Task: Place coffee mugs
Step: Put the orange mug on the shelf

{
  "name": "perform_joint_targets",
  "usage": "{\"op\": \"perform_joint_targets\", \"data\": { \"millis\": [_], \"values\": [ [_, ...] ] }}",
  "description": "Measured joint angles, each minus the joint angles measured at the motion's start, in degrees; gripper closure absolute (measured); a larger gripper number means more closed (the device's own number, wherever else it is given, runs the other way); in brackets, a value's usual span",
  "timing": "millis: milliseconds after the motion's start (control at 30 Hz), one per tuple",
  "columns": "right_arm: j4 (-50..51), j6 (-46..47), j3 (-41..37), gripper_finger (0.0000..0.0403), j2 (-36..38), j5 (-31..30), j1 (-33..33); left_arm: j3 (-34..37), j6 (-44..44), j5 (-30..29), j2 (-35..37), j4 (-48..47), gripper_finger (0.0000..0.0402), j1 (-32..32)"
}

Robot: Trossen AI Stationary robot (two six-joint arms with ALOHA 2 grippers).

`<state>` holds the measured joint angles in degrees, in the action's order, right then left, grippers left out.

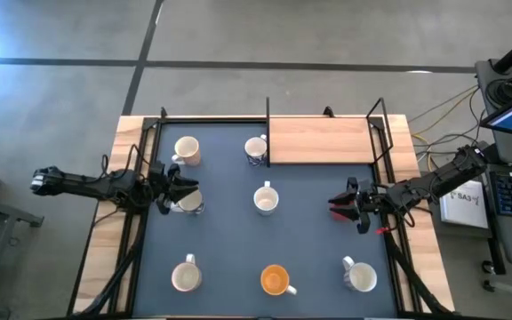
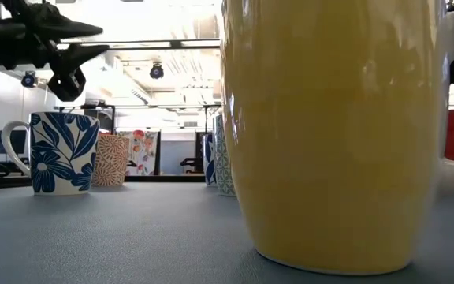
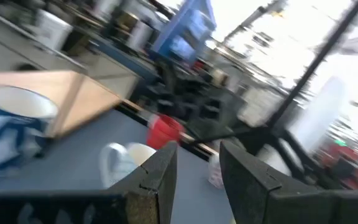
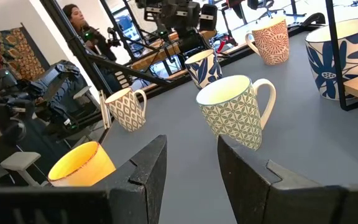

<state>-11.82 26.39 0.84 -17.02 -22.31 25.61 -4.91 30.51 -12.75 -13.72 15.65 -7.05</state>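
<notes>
The robot's left gripper needs to next move to the mug beyond the blue-flowered mug and close on that mug's rim (image 1: 197, 151), toward the middle of the mat.
Several mugs stand on the dark mat. A blue-flowered mug (image 1: 188, 202) (image 2: 57, 154) stands upright under my left gripper (image 1: 172, 190) (image 2: 85, 41), which hangs open above it without touching. My right gripper (image 1: 349, 206) (image 4: 191, 155) is open with nothing between its fingers, and it faces the green-patterned centre mug (image 1: 266, 199) (image 4: 235, 112). A red mug (image 1: 338, 206) (image 3: 165, 129) shows partly beneath that gripper. The orange mug (image 1: 276, 280) (image 2: 329, 134) stands at the near edge. Other mugs stand far left (image 1: 187, 151), far middle (image 1: 256, 149), near left (image 1: 186, 276) and near right (image 1: 359, 276).
A wooden board (image 1: 323, 140) covers the far right part of the table, with the far middle mug against its edge. A black frame (image 1: 149, 169) rails the mat's sides. A person (image 4: 73, 15) and desks show in the room beyond.
</notes>
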Motion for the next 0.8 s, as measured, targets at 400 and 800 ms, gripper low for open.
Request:
{"op": "perform_joint_targets", "data": {
  "millis": [400, 800],
  "values": [
    [0.0, 0.0, 0.0, 0.0271, 0.0, 0.0, 0.0, 0.0, 0.0, -21.4, -0.2, 0.9, 0.0298, 0.0],
    [0.0, 0.0, 0.0, 0.0271, 0.0, 0.0, 0.0, -0.1, -2.1, -19.2, -1.5, 6.0, 0.0298, 0.0]
  ]
}}
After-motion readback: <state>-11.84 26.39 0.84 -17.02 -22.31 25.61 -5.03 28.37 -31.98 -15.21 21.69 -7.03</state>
